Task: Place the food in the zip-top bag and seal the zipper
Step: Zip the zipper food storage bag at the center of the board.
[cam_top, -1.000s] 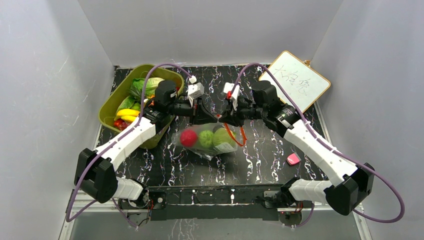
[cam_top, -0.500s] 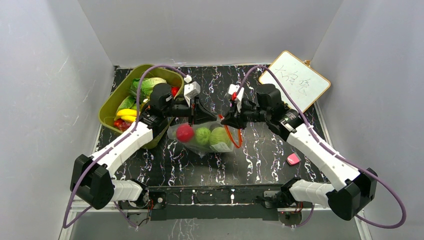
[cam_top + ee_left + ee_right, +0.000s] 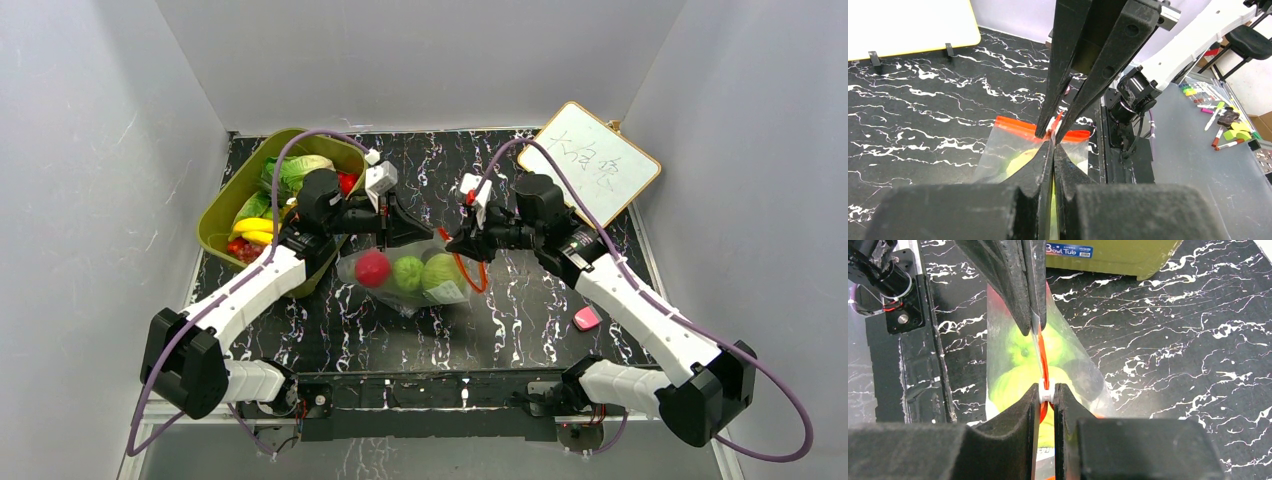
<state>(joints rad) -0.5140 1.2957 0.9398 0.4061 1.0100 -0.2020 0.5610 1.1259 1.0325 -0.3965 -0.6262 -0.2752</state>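
Observation:
The bag's clear edge beside the orange zipper is in my left gripper, so that gripper should open and grip the orange zipper itself (image 3: 1043, 356) before my right gripper pulls the slider.
The zip-top bag (image 3: 405, 277) hangs between my two grippers above the black marbled table, with food inside: a red round fruit (image 3: 372, 268) and pale green pieces (image 3: 440, 270). The left gripper (image 3: 428, 238) is shut on the bag's mouth edge; in the right wrist view its jaws (image 3: 1053, 142) pinch the clear plastic beside the red-orange zipper (image 3: 1015, 126). My right gripper (image 3: 452, 243) is shut on the zipper's small white slider (image 3: 1046, 392), and the orange strip (image 3: 1042, 357) runs from it toward the left fingers (image 3: 1020, 290). Green food (image 3: 1020, 352) shows through the bag.
An olive-green tub (image 3: 222, 215) at the back left holds more food, including a cabbage (image 3: 300, 170) and a yellow piece (image 3: 255, 228). A white wood-framed board (image 3: 600, 160) leans at the back right. A small pink object (image 3: 587, 318) lies at the right front.
The bag and left gripper have shifted slightly left. The right gripper has drawn a little to the right, away from the left gripper. Both grips are unchanged.

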